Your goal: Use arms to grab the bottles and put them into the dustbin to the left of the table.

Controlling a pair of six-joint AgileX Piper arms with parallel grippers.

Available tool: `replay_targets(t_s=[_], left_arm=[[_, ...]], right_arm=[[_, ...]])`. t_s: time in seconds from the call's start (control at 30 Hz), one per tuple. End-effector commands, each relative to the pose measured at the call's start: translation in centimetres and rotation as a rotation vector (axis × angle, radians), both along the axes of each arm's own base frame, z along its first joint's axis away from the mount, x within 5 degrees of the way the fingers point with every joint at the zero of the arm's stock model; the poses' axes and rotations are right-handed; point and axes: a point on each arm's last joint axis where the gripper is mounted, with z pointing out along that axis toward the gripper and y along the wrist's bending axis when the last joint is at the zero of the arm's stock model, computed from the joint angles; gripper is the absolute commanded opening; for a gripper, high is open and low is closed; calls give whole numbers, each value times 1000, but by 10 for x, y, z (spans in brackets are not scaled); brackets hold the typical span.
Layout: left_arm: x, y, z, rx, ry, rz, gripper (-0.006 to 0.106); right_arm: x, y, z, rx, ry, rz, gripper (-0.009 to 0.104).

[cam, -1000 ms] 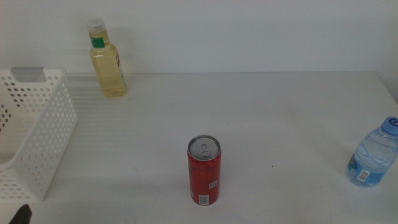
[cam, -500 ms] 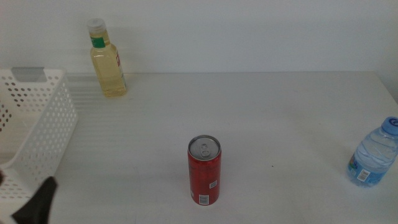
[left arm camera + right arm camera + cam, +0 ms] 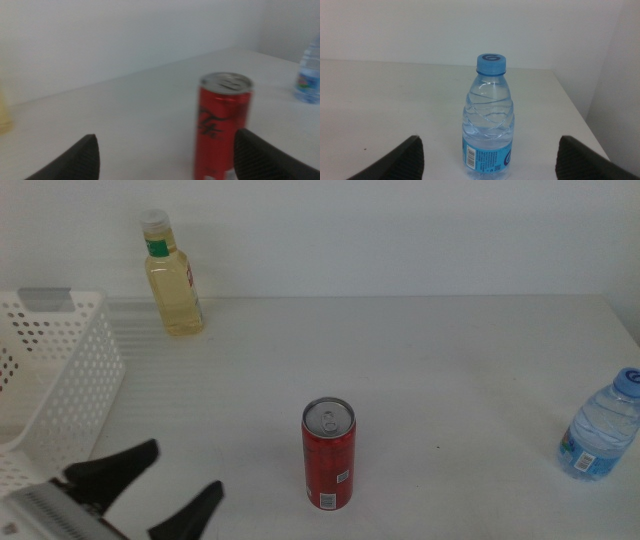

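Observation:
The robot's left gripper will go to the red drink can next and close around the can's middle (image 3: 329, 463) (image 3: 220, 131), below its silver top.
A red drink can (image 3: 328, 455) stands upright near the table's front middle, and also shows in the left wrist view (image 3: 222, 125). My left gripper (image 3: 185, 480) has come in at the lower left, open and empty, a short way left of the can. A bottle of yellow liquid (image 3: 172, 278) stands at the back left. At the right edge stands a blue-capped water bottle (image 3: 603, 428). In the right wrist view this water bottle (image 3: 489, 120) is straight ahead of my open right gripper (image 3: 487, 160), which is out of the middle view. The white basket (image 3: 60, 395) sits at the left.
The white table (image 3: 440, 370) ends at a pale wall behind the yellow bottle. Its right edge runs close beside the water bottle. The basket's perforated wall stands just behind my left gripper.
My left gripper has risen into the middle view from the bottom left corner and moved right toward the can, its fingers now spread wide. The bottles and can have not moved.

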Motion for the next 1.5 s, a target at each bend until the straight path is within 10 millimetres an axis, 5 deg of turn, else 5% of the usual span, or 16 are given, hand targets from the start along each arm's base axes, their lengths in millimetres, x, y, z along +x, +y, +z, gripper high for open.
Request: replay_targets(t_s=[0.0,0.63,1.47], left_arm=[[1,-7,4,-81,-49,-28,85],[12,-34,-28,-78,51,-139,85],[13,-33,-28,-138,101,-117,85]], right_arm=[[-2,-1,11,-12,-110,-10,74],[-2,-1,11,-12,-110,-10,74],[-2,-1,11,-12,-110,-10,74]])
